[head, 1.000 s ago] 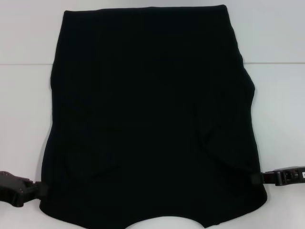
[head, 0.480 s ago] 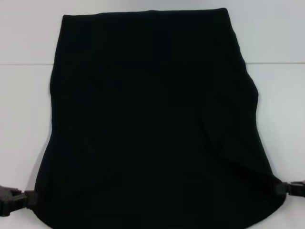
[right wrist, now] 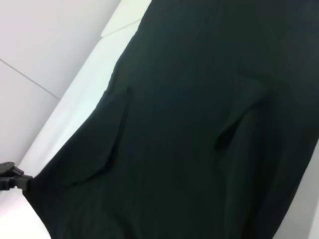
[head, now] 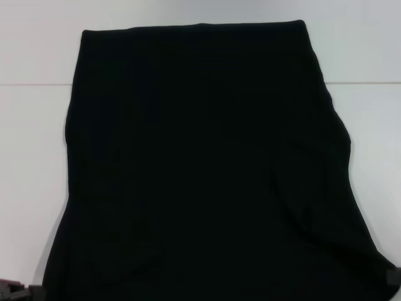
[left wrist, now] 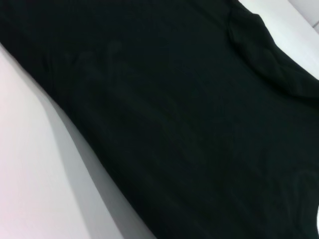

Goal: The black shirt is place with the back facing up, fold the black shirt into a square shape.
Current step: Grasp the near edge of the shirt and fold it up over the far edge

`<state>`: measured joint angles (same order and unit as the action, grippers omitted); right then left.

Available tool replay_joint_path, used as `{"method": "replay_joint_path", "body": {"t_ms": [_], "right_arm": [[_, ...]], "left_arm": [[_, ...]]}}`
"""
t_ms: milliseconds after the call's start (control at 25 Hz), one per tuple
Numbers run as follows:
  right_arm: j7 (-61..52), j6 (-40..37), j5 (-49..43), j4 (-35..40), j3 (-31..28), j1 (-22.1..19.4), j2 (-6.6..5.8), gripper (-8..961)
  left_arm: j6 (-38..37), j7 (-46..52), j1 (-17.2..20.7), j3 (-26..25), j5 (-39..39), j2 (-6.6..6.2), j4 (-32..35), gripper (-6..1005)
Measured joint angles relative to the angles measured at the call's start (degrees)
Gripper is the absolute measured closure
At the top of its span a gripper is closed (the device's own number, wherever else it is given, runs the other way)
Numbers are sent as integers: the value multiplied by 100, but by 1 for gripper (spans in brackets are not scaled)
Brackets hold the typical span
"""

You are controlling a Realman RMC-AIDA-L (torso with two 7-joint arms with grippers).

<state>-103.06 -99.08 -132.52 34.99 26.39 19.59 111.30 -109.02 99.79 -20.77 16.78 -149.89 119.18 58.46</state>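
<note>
I need to release the black shirt's near corner with my right gripper on the shirt's side edge (head: 317, 66) just short of its far corner.
The black shirt (head: 200, 157) is plain, with no lettering showing, and covers most of the head view. Its far edge lies flat on the white table (head: 31, 157). Its near edge is raised and stretched wide between both arms. My left gripper (head: 17, 292) peeks in at the bottom left corner, shut on the shirt's near left corner. From the right wrist view it shows as a small black clamp (right wrist: 11, 180) at the cloth's tip. My right gripper (head: 393, 277) is a sliver at the bottom right, holding the other near corner. Both wrist views show hanging cloth (left wrist: 174, 124) (right wrist: 189, 139) with folded-in sleeve flaps.
White tabletop shows to the left, right and beyond the shirt, with a thin seam line (head: 363, 83) running across the table's far part. Nothing else is on the table.
Both grippers have moved outward and toward me, nearly leaving the head view. The shirt's near edge has risen and spread wider, and the far edge has slid slightly nearer.
</note>
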Motion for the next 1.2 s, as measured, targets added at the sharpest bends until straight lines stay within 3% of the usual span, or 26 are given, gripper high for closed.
{"method": "replay_joint_path", "body": {"t_ms": [320, 520, 880, 1080, 1200], "right_arm": [[116, -284, -30, 42, -74, -235, -1, 913], [236, -304, -19, 53, -292, -88, 12, 906], [312, 105, 11, -5, -1052, 849, 16, 894], [288, 960, 178, -200, -1177, 1316, 51, 888], [323, 1760, 260, -599, -1151, 1625, 25, 884]], "left_arm": [[-294, -54, 93, -16, -9, 10, -2, 948], [-263, 8, -116, -91, 69, -32, -76, 947], [382, 383, -1269, -298, 627, -368, -935, 948], [1327, 474, -1914, -287, 835, -531, -1681, 947], [2054, 496, -2189, -273, 875, -552, -1986, 947]]}}
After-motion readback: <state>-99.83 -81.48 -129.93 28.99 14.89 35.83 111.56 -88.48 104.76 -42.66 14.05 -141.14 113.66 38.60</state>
